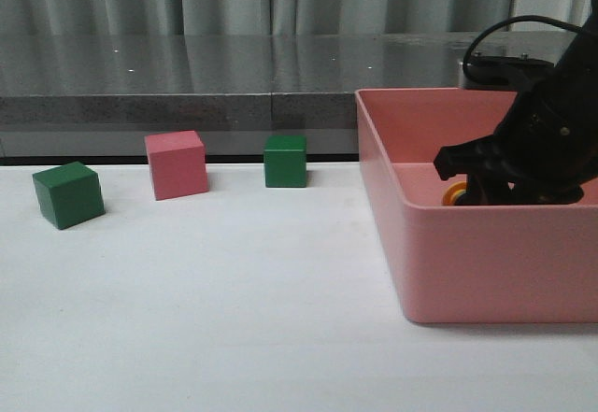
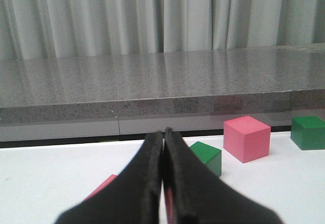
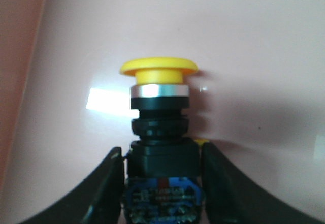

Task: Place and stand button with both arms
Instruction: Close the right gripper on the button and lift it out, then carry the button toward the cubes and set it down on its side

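Note:
Next, I open my right gripper to let the button go on the open white table (image 1: 190, 252), in front of the pink cube.
The button (image 3: 158, 112) has a yellow mushroom cap, a silver collar, a black body and a blue base. It lies inside the pink bin (image 1: 486, 272), cap pointing away from my right gripper (image 3: 161, 150). The gripper's two fingers press on both sides of the base. In the front view only the yellow cap (image 1: 455, 194) shows above the bin wall, beside my right gripper (image 1: 486, 183). My left gripper (image 2: 163, 132) is shut and empty, high over the white table, and is out of the front view.
Two green cubes (image 1: 68, 194) (image 1: 285, 160) and a pink cube (image 1: 177, 163) stand on the table's left half. A grey ledge and curtains lie behind. In the left wrist view a pink cube (image 2: 247, 138), green cubes (image 2: 207, 155) (image 2: 309, 131) and a pink block (image 2: 101, 188) sit near the fingers.

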You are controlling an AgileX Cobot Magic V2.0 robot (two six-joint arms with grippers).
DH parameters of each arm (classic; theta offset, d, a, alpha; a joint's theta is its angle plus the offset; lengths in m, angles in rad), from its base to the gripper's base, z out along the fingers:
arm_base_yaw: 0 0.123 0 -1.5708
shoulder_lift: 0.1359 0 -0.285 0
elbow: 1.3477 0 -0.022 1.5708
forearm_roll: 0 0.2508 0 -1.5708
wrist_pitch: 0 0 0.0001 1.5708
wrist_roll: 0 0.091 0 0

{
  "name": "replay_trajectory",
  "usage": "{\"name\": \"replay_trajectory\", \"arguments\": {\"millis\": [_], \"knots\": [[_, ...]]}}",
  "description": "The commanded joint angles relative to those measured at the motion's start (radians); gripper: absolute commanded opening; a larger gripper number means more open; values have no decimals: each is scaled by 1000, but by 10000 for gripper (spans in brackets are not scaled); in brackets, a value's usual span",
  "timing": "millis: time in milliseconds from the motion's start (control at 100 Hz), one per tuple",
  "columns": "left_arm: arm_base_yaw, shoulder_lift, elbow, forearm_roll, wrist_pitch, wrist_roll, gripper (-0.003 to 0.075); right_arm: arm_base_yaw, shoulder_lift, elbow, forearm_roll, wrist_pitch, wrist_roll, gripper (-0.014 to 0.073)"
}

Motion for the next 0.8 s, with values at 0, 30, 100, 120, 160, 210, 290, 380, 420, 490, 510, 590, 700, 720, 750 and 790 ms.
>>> {"name": "replay_trajectory", "arguments": {"millis": [0, 30, 100, 120, 160, 210, 290, 380, 420, 490, 510, 590, 700, 720, 750, 790], "knots": [[2, -29, 44, -1, -76, -8, -20, -1, -85, -43, 12, -4, -11, -1], [2, -29, 44, -1, -76, -8, -20, -1, -100, -58, 12, 13, -11, -1], [2, -29, 44, -1, -76, -8, -20, 8, -140, -103, 12, 62, -12, -1], [2, -29, 44, -1, -76, -8, -20, 12, -151, -113, 12, 78, -13, -1], [2, -29, 44, -1, -76, -8, -20, 24, -168, -150, 12, 112, -17, -1], [2, -29, 44, -1, -76, -8, -20, 47, -186, -200, 12, 158, -49, -1], [2, -29, 44, -1, -76, -8, -20, 101, -192, -299, 14, 243, -137, -2], [2, -29, 44, -1, -76, -8, -20, 172, -180, -395, 41, 287, -255, -9], [2, -29, 44, -1, -76, -8, -20, 200, -169, -428, 59, 293, -316, -9], [2, -29, 44, -1, -76, -8, -20, 257, -137, -486, 96, 294, -429, -9], [2, -29, 44, -1, -76, -8, -20, 274, -130, -501, 106, 294, -465, -9], [2, -29, 44, -1, -76, -8, -20, 333, -74, -555, 140, 300, -592, -9], [2, -29, 44, -1, -76, -8, -20, 393, 13, -604, 180, 312, -733, -9], [2, -29, 44, -1, -76, -8, -20, 402, 31, -613, 184, 316, -755, -9], [2, -29, 44, -1, -76, -8, -20, 417, 62, -622, 186, 319, -783, -9], [2, -29, 44, -1, -76, -8, -20, 431, 91, -634, 186, 320, -818, -9]]}}
